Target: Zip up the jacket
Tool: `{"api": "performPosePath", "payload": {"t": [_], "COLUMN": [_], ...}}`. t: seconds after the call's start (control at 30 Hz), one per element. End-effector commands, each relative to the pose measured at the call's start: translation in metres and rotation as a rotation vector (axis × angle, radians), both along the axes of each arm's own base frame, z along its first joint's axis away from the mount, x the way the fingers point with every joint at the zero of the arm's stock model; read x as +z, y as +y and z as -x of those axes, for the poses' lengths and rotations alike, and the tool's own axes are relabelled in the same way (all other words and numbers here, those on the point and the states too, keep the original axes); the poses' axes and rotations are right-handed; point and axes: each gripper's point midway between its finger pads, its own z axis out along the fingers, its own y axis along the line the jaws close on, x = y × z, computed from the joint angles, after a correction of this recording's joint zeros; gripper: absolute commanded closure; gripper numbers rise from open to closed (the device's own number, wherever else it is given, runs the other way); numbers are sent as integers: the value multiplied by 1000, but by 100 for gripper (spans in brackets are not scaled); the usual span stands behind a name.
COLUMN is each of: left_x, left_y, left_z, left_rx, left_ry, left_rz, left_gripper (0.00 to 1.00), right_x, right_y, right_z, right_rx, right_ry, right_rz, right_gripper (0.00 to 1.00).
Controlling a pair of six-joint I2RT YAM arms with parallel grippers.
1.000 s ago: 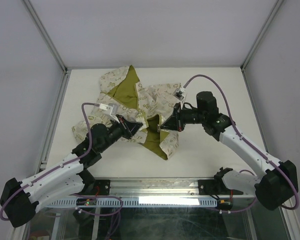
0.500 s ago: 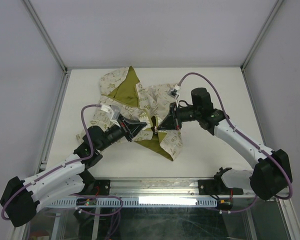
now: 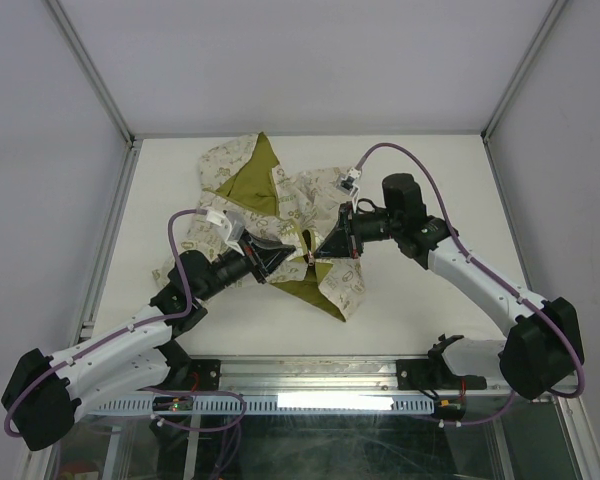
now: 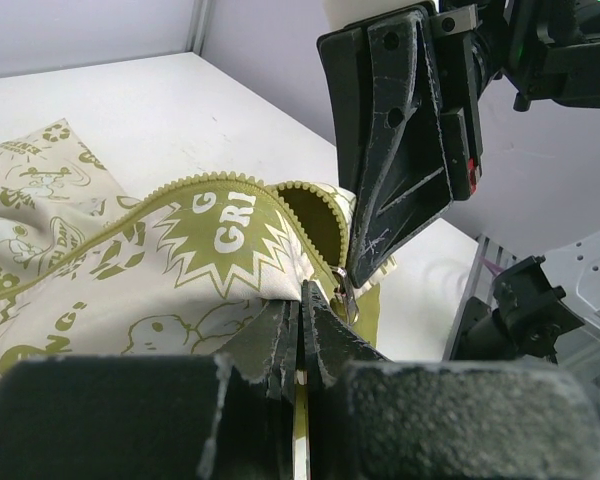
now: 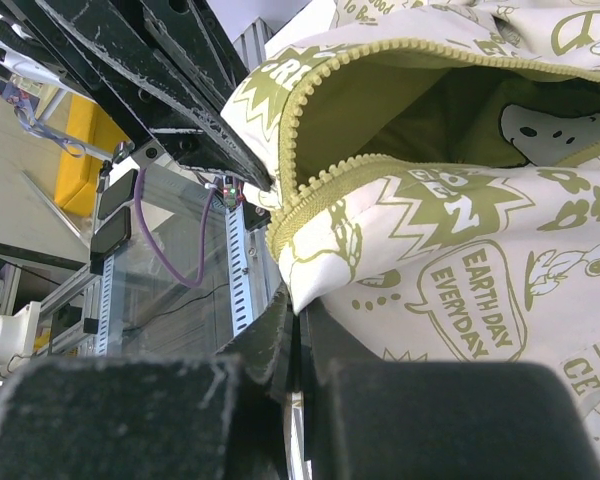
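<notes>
The robot's left gripper pinches the panel beside the zipper teeth, so it should take the zipper's bottom corner (image 4: 335,281) before the right gripper takes the zipper pull.
The cream jacket (image 3: 280,200) with olive-green prints lies open on the white table, its olive lining (image 3: 252,182) showing. My left gripper (image 3: 285,258) is shut on the bottom edge of one front panel (image 4: 220,250) beside the zipper teeth. My right gripper (image 3: 315,256) is shut on the bottom corner of the other panel (image 5: 420,270). The two grippers meet tip to tip over the jacket's lower hem. A small metal zipper pull (image 4: 342,292) hangs between my left fingertips and the right gripper's fingers (image 4: 400,170). The zipper (image 5: 310,130) is open above the grippers.
The table's front edge has a metal rail (image 3: 310,375) near the arm bases. White walls with metal corner posts (image 3: 90,70) enclose the table. The jacket's sleeves spread toward the back left (image 3: 225,155) and left (image 3: 175,255).
Both grippers have moved toward each other, bringing the two lower front corners of the jacket together. The fabric between them has bunched up.
</notes>
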Motion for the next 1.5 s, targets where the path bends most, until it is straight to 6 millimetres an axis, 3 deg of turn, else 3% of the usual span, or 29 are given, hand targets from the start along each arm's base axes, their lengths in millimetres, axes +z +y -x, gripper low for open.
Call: {"api": "performPosePath", "payload": {"t": [0.0, 0.77, 0.9, 1.17, 1.33, 1.47], "left_x": [30, 14, 20, 28, 22, 23], "left_y": [2, -8, 1, 2, -2, -4], "left_z": [0, 17, 9, 4, 3, 7], "left_rx": [-1, -117, -39, -6, -20, -47], "left_ry": [-104, -44, 38, 230, 331, 352], "left_rz": [53, 0, 66, 235, 292, 322], "left_gripper": [100, 100, 100, 52, 50, 64], "right_x": [32, 44, 44, 41, 44, 45], "right_y": [6, 11, 13, 16, 19, 20], "right_z": [-3, -12, -6, 6, 8, 9], "right_rx": [27, -26, 21, 69, 77, 82], "right_ry": [-97, -51, -60, -70, -77, -79], "right_rz": [-71, -92, -102, -109, -128, -133], "right_gripper": [100, 100, 100, 100, 100, 100]}}
